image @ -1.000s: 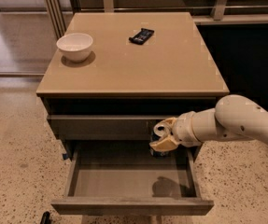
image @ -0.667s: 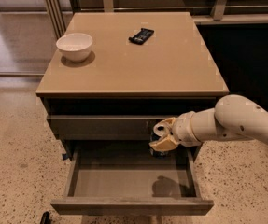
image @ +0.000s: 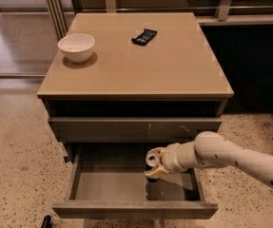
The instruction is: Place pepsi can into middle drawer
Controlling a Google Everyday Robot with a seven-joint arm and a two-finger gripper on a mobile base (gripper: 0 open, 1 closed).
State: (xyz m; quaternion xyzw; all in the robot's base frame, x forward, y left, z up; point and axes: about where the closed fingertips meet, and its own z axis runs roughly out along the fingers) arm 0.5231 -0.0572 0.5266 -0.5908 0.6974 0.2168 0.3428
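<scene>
My gripper should release the pepsi can, now low over the drawer floor, on the grey bottom of the open middle drawer (image: 149,186), toward the front edge of that drawer, once it gets there.
The middle drawer (image: 112,185) stands pulled open below the cabinet top, its grey floor showing. My gripper (image: 153,164) has come in from the right on a white arm and is down inside the drawer's right half. It is shut on the pepsi can (image: 150,165), a dark can whose silver top shows between the pale fingers. The can is upright, low over the drawer floor. I cannot tell whether it touches the floor.
A closed grey drawer front with pale scratch marks (image: 135,127) sits just above the open drawer. On the tan cabinet top (image: 174,70) stand a white bowl (image: 76,46) at the back left and a flat dark snack wrapper (image: 144,36) at the back.
My gripper has moved down and a little left with the can, from in front of the upper drawer front into the open drawer.
</scene>
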